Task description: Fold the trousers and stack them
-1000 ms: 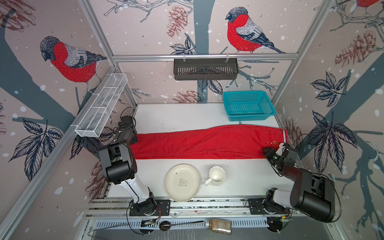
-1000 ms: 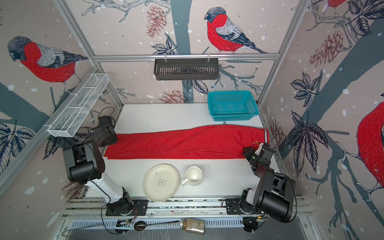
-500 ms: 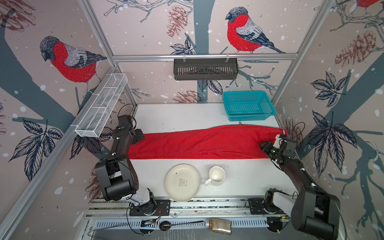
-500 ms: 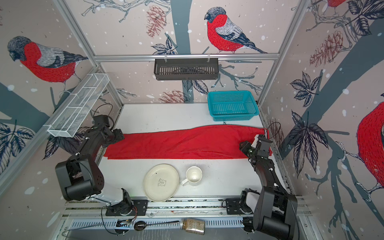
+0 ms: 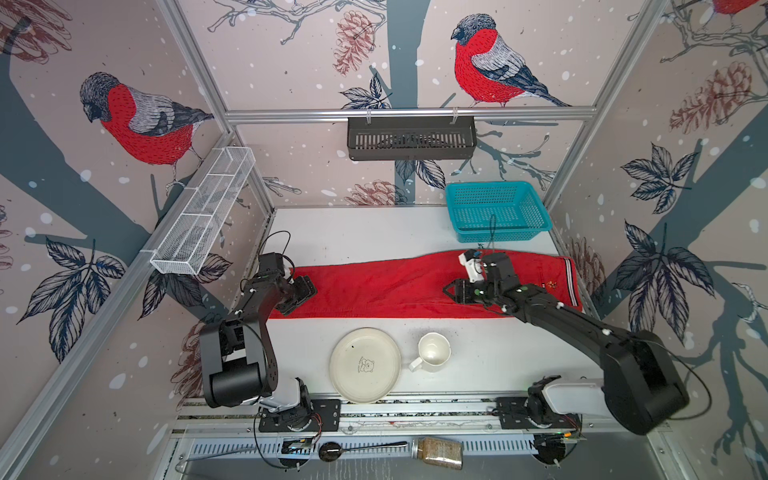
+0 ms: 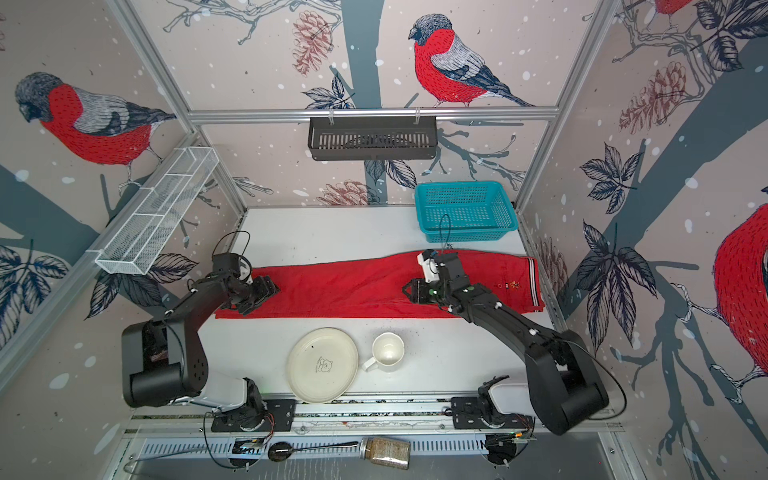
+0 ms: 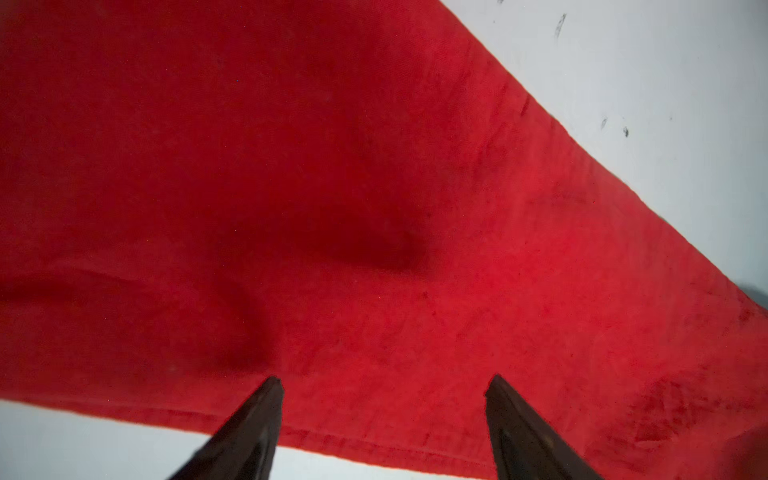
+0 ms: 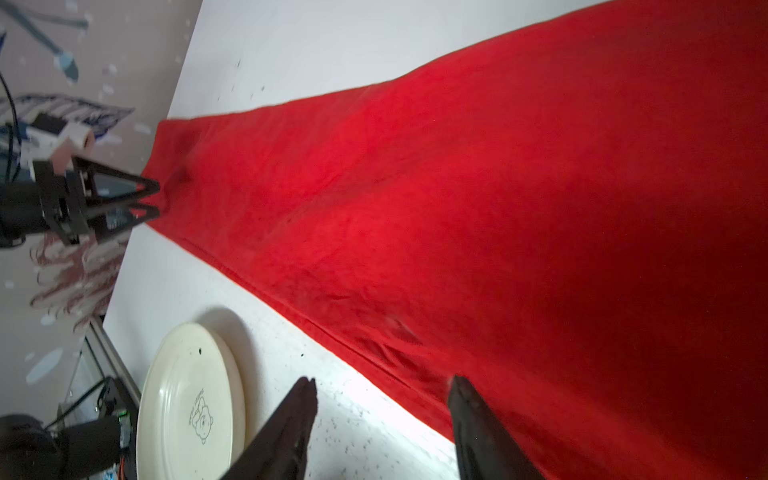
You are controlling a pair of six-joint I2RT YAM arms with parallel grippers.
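Observation:
The robot's left gripper should next move to the trousers' leg hem (image 5: 272, 310), at the end of the trousers opposite the striped band, and close on it there.
The trousers (image 5: 386, 286) lie flat as a long red strip across the table in both top views, their striped band (image 5: 572, 282) at the right end. My left gripper (image 5: 305, 291) hovers open over their left end; in the left wrist view its jaws (image 7: 382, 386) straddle the hem with nothing between them. My right gripper (image 5: 451, 291) is open over the near edge, right of the middle. In the right wrist view (image 8: 382, 384) one finger (image 8: 299, 415) is over bare table and one is over the red cloth (image 8: 457, 208). The left gripper (image 8: 158, 198) shows there too.
A cream plate (image 5: 365, 365) and a white mug (image 5: 432, 351) stand just in front of the trousers. A teal basket (image 5: 496, 212) sits at the back right. A black basket (image 5: 411, 137) hangs on the back rail and a wire shelf (image 5: 203, 216) on the left wall.
My right gripper has travelled left from the striped band end to the trousers' middle right. My left gripper has moved right, onto the left end. The trousers lie as before.

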